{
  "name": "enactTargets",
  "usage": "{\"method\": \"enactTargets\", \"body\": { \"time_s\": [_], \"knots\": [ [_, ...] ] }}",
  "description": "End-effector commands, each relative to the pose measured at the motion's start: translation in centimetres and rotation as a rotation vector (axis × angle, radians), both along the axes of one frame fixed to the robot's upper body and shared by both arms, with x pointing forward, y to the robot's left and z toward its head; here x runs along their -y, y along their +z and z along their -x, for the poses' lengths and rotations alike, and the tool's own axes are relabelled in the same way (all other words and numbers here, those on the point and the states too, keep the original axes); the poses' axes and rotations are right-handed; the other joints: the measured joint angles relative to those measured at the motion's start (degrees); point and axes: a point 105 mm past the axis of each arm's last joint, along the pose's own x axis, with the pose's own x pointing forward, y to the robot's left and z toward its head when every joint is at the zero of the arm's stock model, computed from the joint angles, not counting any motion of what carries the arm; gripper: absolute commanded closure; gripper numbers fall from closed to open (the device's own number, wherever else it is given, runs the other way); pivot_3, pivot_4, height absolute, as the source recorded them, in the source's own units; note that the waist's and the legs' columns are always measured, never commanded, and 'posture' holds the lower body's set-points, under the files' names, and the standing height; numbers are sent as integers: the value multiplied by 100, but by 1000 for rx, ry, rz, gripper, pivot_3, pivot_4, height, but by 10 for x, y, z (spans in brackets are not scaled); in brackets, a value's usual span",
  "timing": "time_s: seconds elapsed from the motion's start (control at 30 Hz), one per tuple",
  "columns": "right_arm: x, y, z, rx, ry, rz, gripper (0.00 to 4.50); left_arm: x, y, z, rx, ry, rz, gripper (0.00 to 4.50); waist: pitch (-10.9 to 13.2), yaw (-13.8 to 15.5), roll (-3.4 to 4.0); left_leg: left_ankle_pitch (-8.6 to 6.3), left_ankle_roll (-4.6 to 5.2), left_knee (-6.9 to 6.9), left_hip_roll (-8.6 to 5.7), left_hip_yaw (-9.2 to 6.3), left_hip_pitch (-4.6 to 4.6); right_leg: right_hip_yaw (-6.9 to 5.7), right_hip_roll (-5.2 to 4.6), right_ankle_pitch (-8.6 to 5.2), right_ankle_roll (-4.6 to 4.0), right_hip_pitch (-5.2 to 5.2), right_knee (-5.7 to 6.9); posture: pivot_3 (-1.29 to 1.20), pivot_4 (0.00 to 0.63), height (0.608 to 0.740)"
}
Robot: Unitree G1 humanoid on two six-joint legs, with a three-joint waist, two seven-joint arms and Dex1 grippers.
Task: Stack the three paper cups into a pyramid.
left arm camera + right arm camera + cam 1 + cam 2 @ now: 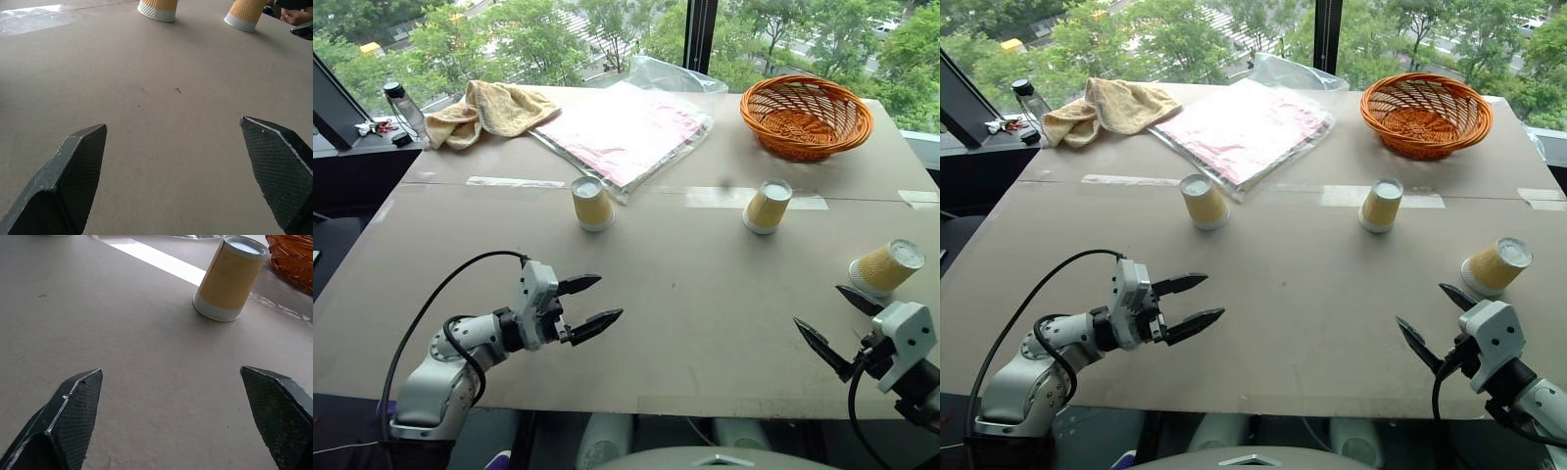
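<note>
The robot's right gripper should next close around the body of the paper cup [882, 270] that stands farthest from the left gripper.
Three paper cups stand upside down and apart on the tan table: the left cup [592, 204], the middle cup [768, 206] and the right cup [886, 267] near the right edge. My left gripper [611, 296] hovers open over the near left of the table, well short of the left cup, with nothing between its fingers. In the left wrist view the left gripper [174, 122] faces bare table, with the middle cup [157, 7] and the right cup [244, 12] far ahead. My right gripper [818, 305] is open and empty, just in front of the right cup. The right wrist view looks past the right gripper [171, 369] to the middle cup [230, 279].
An orange basket [806, 116] sits at the back right. A pink sheet in clear plastic [626, 127] and a yellow towel [489, 110] lie at the back, with a bottle [401, 103] at the far left corner. Tape strips [514, 182] cross the table.
</note>
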Motion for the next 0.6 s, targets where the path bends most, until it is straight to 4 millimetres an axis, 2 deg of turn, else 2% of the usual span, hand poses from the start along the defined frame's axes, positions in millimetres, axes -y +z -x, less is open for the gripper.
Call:
{"method": "enactTargets", "body": {
  "time_s": [0.03, 0.13, 0.2, 0.3, 0.4, 0.53, 0.6],
  "knots": [
    [-9, 15, -8, 78, 8, -22, 59, -1, 10, -7, 55, 18, 41, 0, 0, 0, 0, 0, 0, 0, 0, 0, 0, 0, 0, 0, 0, 0, 0, 0, 150, 740],
    [-27, 34, -17, 152, 58, -92, 59, -12, 17, -25, 116, 129, 89, 0, 0, -14, 0, 0, 1, 3, 0, 1, 4, 0, 0, -3, 8, 1, 0, 0, 150, 740],
    [-40, 41, -15, 163, 139, -130, 59, -24, 18, -40, 126, 246, 88, 0, -2, -3, -1, 1, 1, 6, 1, -1, 4, -1, 1, -9, 19, 2, 3, 0, 150, 740],
    [-64, 50, -7, 141, 305, -181, 59, -54, 17, -66, 113, 493, 110, 0, -2, 12, -3, 1, 1, 5, -1, -12, 1, -9, 2, 2, 20, 4, 4, 0, 150, 740],
    [-79, 58, -1, 138, 428, -189, 59, -69, 23, -84, 140, 627, 85, 0, -2, 0, -6, 0, 1, 4, -4, -15, -3, -12, 2, 13, 23, 4, 3, 0, 150, 740],
    [-88, 61, 3, 127, 506, -175, 59, -62, 42, -105, 198, 613, 52, 0, -5, 34, -17, 1, 1, 5, -8, -24, -7, -22, 2, 14, 24, 6, 1, 0, 150, 740],
    [-86, 60, 0, 130, 496, -165, 59, -43, 52, -117, 229, 530, 17, 0, -6, 38, -19, 1, 1, 6, -8, -24, -7, -23, 2, 14, 24, 8, 0, 0, 150, 740]
  ]
}}
